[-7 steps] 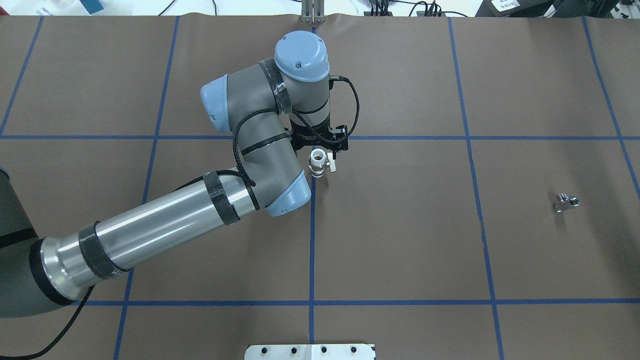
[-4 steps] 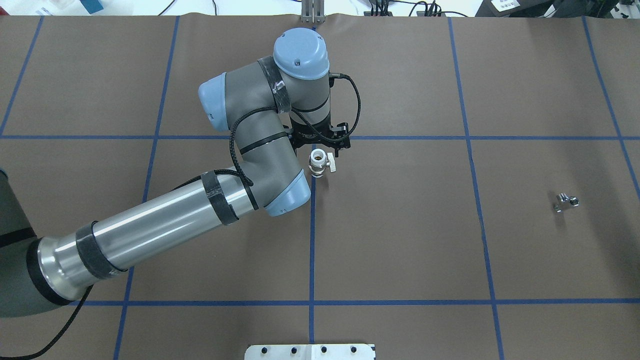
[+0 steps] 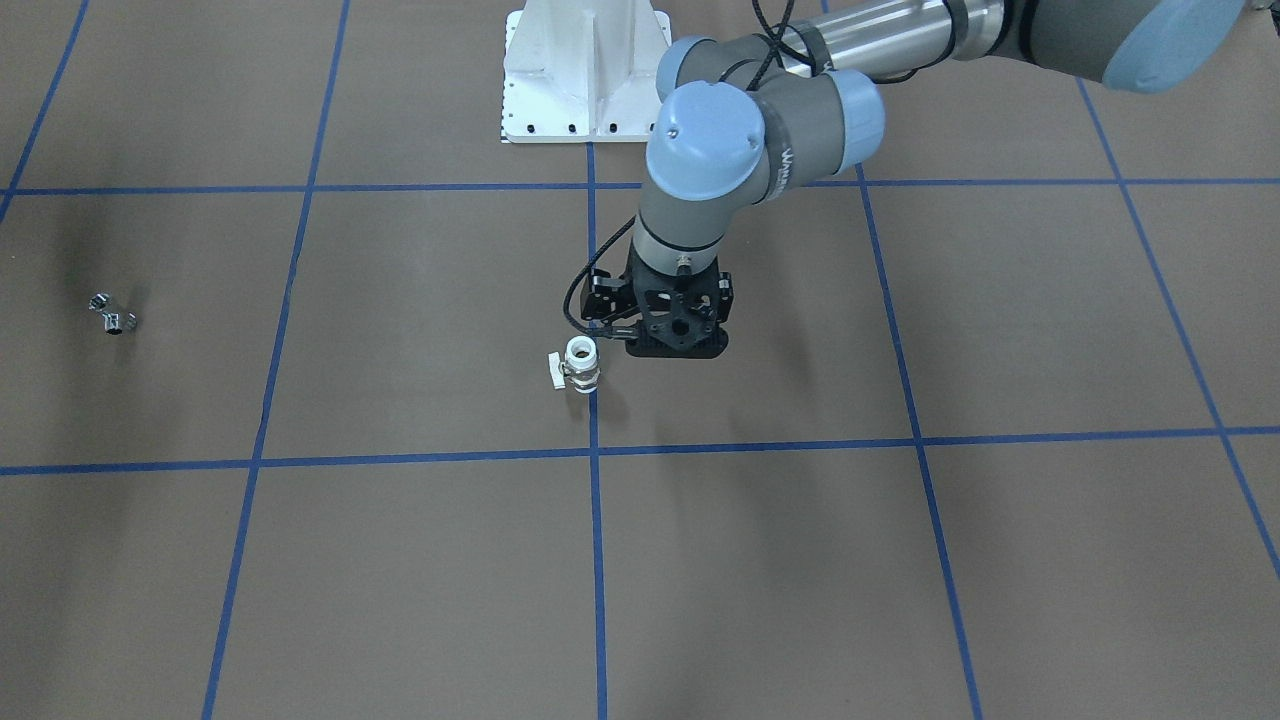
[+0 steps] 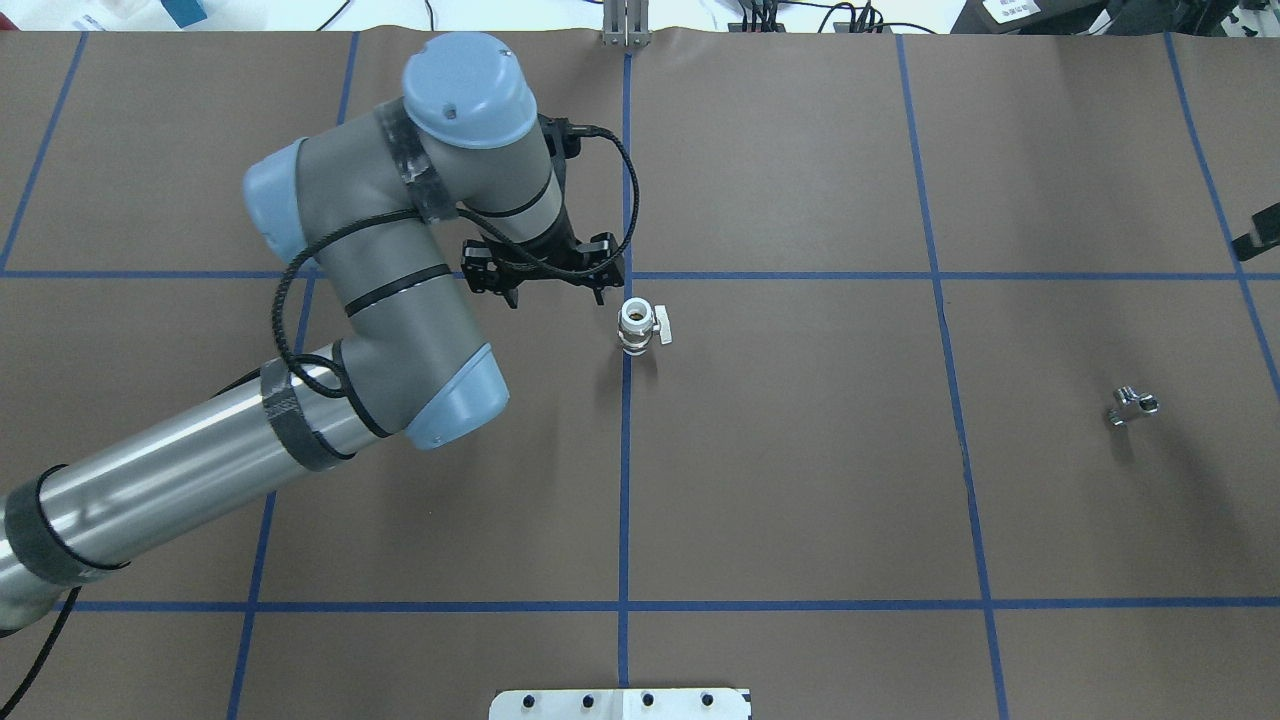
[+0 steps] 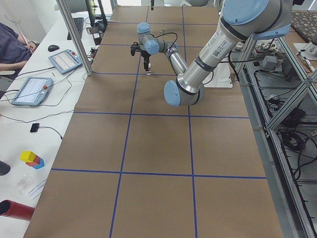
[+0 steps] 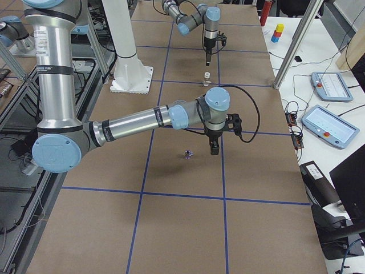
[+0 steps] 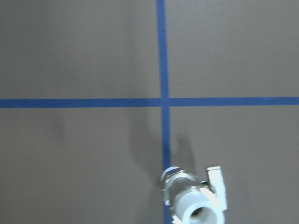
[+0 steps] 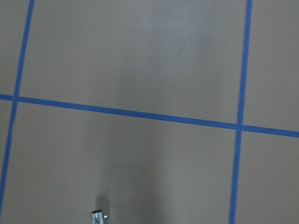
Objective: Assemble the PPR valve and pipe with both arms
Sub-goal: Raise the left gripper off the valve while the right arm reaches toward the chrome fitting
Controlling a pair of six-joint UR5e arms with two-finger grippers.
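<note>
The robot's right gripper will close on the chrome pipe's middle (image 3: 113,314) (image 8: 99,221), so that the end toward the white PPR valve is left sticking out past the fingers.
The white PPR valve (image 4: 635,325) stands upright and free on the brown mat at the centre, handle toward the right; it also shows in the front view (image 3: 581,363) and low in the left wrist view (image 7: 194,203). My left gripper (image 4: 556,292) hangs just left of it and apart from it, jaws spread and empty (image 3: 677,350). The chrome pipe (image 4: 1131,404) lies far right, also in the front view (image 3: 111,314) and at the bottom edge of the right wrist view (image 8: 98,217). My right gripper (image 6: 214,149) hovers beside the pipe; only a black tip (image 4: 1260,235) shows overhead, so I cannot tell its state.
The white bolted pedestal (image 3: 585,70) stands at the robot's side of the mat. Blue tape lines (image 4: 624,500) grid the mat. A metal bracket (image 4: 624,25) sits at the far edge. Tablets and a frame post (image 6: 328,85) line the operators' side.
My left arm has swung left and away from the valve, which has stayed in place. A black part of the right gripper has come in at the overhead view's right edge.
</note>
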